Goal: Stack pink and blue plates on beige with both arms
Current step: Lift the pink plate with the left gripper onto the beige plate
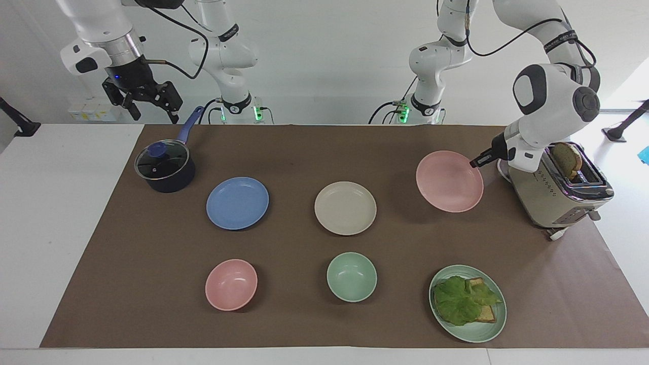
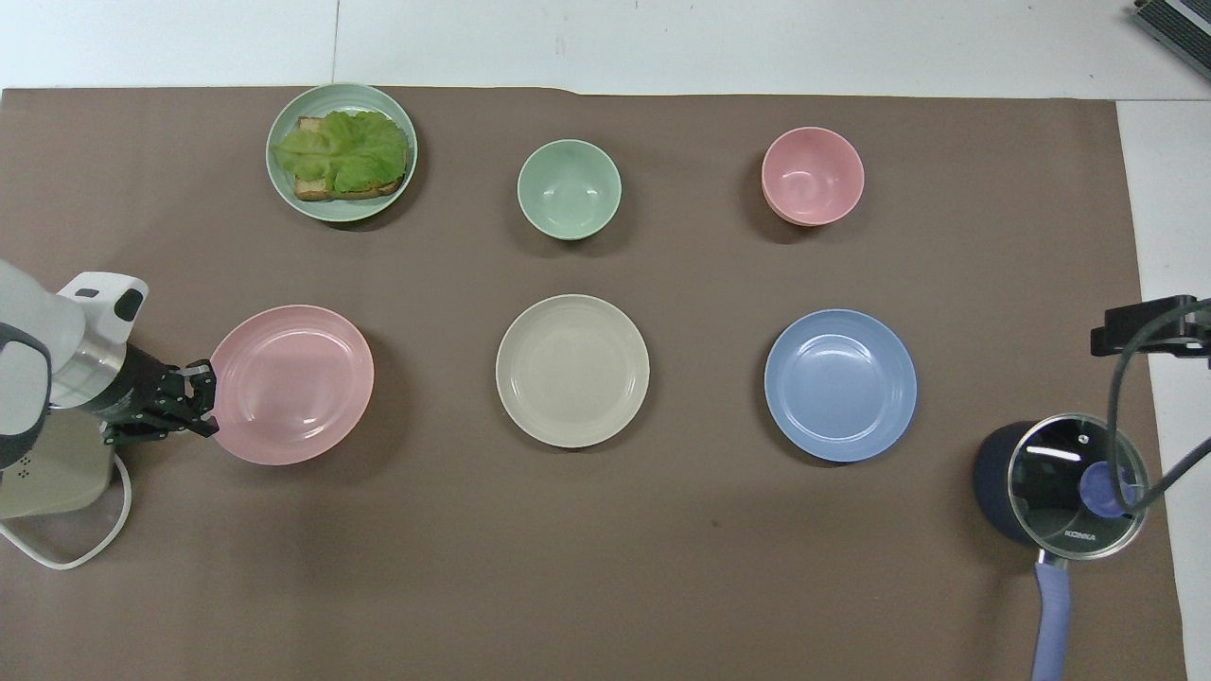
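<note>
The pink plate, now hanging tilted above the mat, will be released by my left gripper centred on the beige plate (image 2: 575, 373), between the green bowl and the near edge of the mat.
The pink plate (image 1: 448, 181) (image 2: 291, 383) hangs tilted above the mat, lifted off it, with my left gripper (image 1: 475, 162) (image 2: 203, 405) shut on its rim at the toaster side. The beige plate (image 1: 345, 208) (image 2: 572, 370) lies flat at the middle of the mat. The blue plate (image 1: 237, 203) (image 2: 840, 384) lies flat beside it, toward the right arm's end. My right gripper (image 1: 150, 105) waits open, high in the air above the table edge by the saucepan handle.
A beige toaster (image 1: 560, 195) with bread stands beside the held plate. A lidded dark saucepan (image 1: 165, 168) sits near the blue plate. A pink bowl (image 1: 231, 284), a green bowl (image 1: 351, 277) and a green plate with lettuce and bread (image 1: 467, 303) lie farther from the robots.
</note>
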Action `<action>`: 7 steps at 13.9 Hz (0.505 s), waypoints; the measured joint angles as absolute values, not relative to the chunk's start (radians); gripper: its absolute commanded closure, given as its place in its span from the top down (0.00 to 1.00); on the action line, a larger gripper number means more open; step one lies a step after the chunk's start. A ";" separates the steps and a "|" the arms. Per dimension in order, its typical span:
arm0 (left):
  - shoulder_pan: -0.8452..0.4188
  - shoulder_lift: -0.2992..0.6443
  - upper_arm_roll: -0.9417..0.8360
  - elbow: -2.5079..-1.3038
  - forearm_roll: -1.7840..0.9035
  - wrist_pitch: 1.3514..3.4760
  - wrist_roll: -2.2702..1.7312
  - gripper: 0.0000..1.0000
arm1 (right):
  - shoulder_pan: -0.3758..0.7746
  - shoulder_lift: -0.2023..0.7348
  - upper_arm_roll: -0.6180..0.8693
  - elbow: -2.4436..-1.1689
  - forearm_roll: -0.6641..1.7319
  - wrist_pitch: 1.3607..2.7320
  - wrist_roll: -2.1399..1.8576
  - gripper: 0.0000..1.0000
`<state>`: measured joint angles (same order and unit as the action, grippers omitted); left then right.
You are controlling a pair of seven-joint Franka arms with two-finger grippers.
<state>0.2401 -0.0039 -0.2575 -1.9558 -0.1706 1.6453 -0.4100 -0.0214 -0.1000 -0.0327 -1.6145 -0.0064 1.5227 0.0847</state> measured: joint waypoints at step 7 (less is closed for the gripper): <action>-0.040 -0.011 -0.264 -1.973 -0.273 1.748 -0.541 0.00 | -0.021 -0.100 -0.033 -1.615 -0.006 1.523 0.085 1.00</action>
<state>-0.0403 -0.0107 -0.2637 -1.9734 -0.2726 1.7477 -0.5405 -0.0213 -0.1000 -0.0327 -1.6145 -0.0064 1.5227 0.0847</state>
